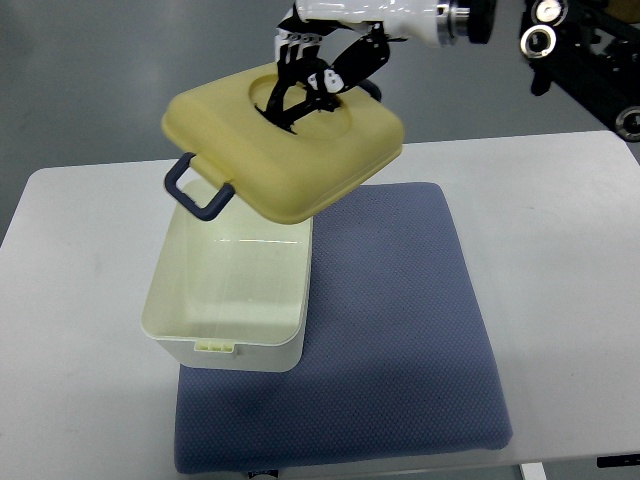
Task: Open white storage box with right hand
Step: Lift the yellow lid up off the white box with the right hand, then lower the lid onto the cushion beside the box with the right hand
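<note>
Next, I release the pale yellow lid from my right gripper on the blue-grey mat (408, 283), next to the cream-white storage box.
The cream-white storage box (228, 300) stands open on the left part of a blue-grey mat (400, 330), its inside bare. Its pale yellow lid (330, 165) hangs tilted in the air above the box's far end, with a dark blue clasp (198, 190) dangling at its left edge. My right hand (315, 75) comes in from the top right and is shut on the lid, its black fingers (290, 95) curled into the recessed grip on the lid's top. No left arm shows.
A white table (560, 250) carries the mat. Grey floor lies beyond the table's far edge. Dark robot hardware (580, 60) with round fittings sits at the top right corner.
</note>
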